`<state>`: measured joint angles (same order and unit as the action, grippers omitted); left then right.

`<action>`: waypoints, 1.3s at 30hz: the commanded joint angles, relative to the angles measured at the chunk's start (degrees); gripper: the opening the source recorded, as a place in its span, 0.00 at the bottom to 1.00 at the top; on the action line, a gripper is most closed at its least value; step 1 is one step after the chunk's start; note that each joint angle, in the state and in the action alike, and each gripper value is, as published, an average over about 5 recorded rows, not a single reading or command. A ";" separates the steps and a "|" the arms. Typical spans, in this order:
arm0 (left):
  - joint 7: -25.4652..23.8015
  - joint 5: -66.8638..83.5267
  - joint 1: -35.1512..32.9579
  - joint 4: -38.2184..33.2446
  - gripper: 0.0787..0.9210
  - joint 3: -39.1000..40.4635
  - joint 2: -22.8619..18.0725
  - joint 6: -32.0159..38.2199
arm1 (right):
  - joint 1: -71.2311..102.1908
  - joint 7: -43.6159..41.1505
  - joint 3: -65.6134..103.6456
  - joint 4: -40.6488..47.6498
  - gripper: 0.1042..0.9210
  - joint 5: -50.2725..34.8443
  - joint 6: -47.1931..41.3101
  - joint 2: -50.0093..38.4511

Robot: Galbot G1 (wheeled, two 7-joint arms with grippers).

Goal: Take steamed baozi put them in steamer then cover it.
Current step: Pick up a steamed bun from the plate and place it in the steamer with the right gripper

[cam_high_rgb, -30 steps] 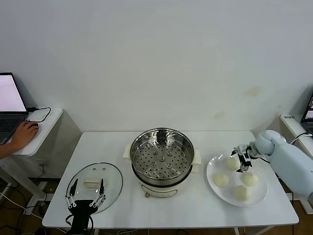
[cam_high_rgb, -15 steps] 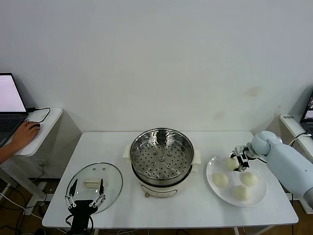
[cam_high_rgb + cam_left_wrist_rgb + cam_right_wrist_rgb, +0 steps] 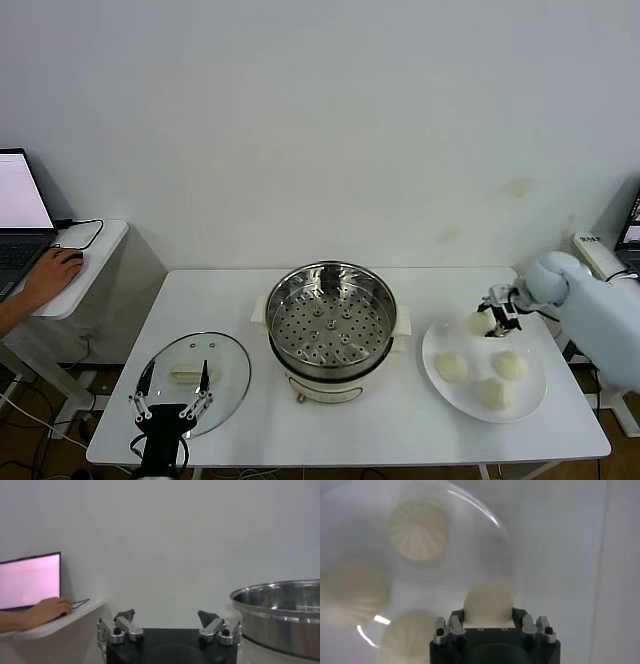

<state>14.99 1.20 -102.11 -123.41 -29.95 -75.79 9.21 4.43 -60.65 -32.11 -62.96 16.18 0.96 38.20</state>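
The baozi, held just above the plate's far edge, will go down on the far part of the steamer's perforated tray (image 3: 324, 291) from my right gripper.
My right gripper (image 3: 493, 318) is shut on one cream-white baozi (image 3: 479, 323) and holds it just above the far edge of the white plate (image 3: 440, 341); the bun sits between the fingers in the right wrist view (image 3: 488, 602). Three more baozi (image 3: 452, 367) lie on the plate. The steel steamer (image 3: 331, 316) stands mid-table with its perforated tray bare. The glass cover (image 3: 222, 368) with a white bar handle lies flat at the front left. My left gripper (image 3: 171, 402) is open and idle at the cover's near edge.
A side table at the far left holds a laptop (image 3: 22, 215), with a person's hand (image 3: 45, 277) on a mouse. The steamer's rim (image 3: 280, 592) shows beside my left gripper in the left wrist view. A wall stands behind the table.
My right gripper has closed on the far baozi and lifted it slightly off the plate, moving back a little. The left gripper has hardly moved.
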 commanded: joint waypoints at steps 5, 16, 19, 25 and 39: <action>-0.11 0.90 0.02 -1.16 0.88 -0.40 1.06 0.00 | -30.89 -0.44 -19.36 -11.67 0.60 -21.10 -0.76 -1.90; -0.08 1.36 0.60 -2.31 0.88 -1.07 1.24 0.00 | -39.79 3.43 -31.84 -13.51 0.61 -27.09 3.07 12.76; -0.08 1.32 0.72 -2.51 0.88 -1.26 1.08 -0.07 | -39.13 4.17 -33.73 -13.60 0.61 -26.40 4.78 16.68; -0.11 1.29 0.60 -2.58 0.88 -1.94 0.89 -0.11 | -38.61 5.89 -38.52 -11.67 0.60 -21.18 9.91 23.59; -0.11 1.30 0.46 -1.79 0.88 -2.95 0.28 0.10 | -33.83 9.06 -41.83 -3.15 0.61 -6.00 25.51 31.13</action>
<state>14.90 2.49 -101.73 -125.38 -32.79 -75.40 9.30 -30.31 -53.51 -69.71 -70.59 0.20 15.65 61.98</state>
